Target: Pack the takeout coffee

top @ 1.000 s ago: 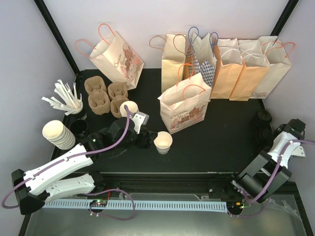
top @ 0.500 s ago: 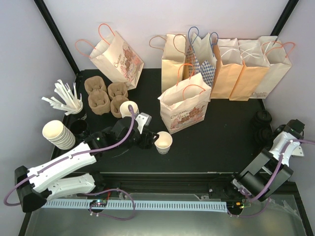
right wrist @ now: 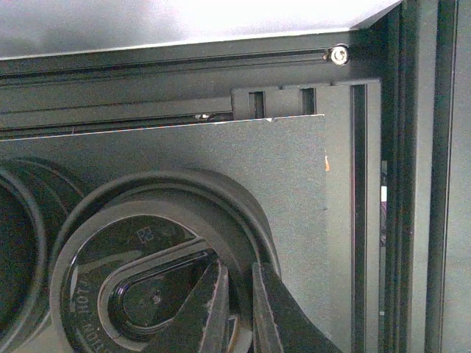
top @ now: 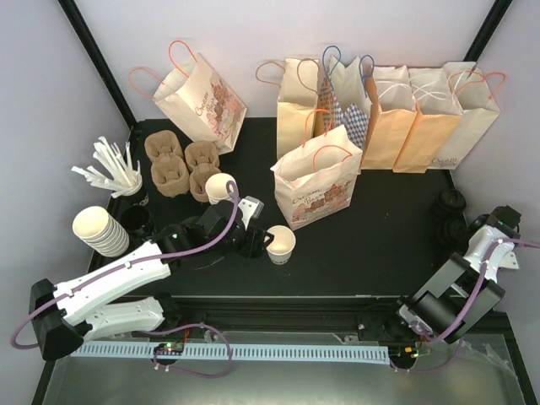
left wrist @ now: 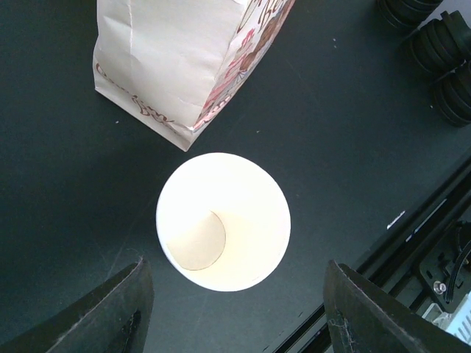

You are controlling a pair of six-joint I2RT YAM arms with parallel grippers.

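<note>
My right gripper should set the black lid down on the open rim of the white paper cup (top: 278, 240) and let go, before the printed bag.
No takeout coffee with a lid on shows in any view. An open, lidless white paper cup (top: 281, 243) (left wrist: 223, 232) stands just in front of a printed paper bag (top: 316, 186) (left wrist: 176, 59). My left gripper (top: 257, 240) (left wrist: 235, 323) hovers beside and above this cup, open, with the cup ahead of its spread fingers and nothing between them. At the right edge, my right gripper (top: 469, 236) (right wrist: 239, 309) is shut on the rim of a loose black lid (right wrist: 132, 250), the top one of a stack (top: 450, 218).
A row of paper bags (top: 388, 110) lines the back, with another bag (top: 201, 97) at back left. A cardboard cup carrier (top: 180, 166) stands empty beside a white cup (top: 221, 186). Stacked lidless cups (top: 99, 229) and a holder of white stirrers (top: 114, 169) stand at the left.
My left gripper has moved right, closer to the lidless cup. My right gripper's fingers have closed onto the black lid's rim.
</note>
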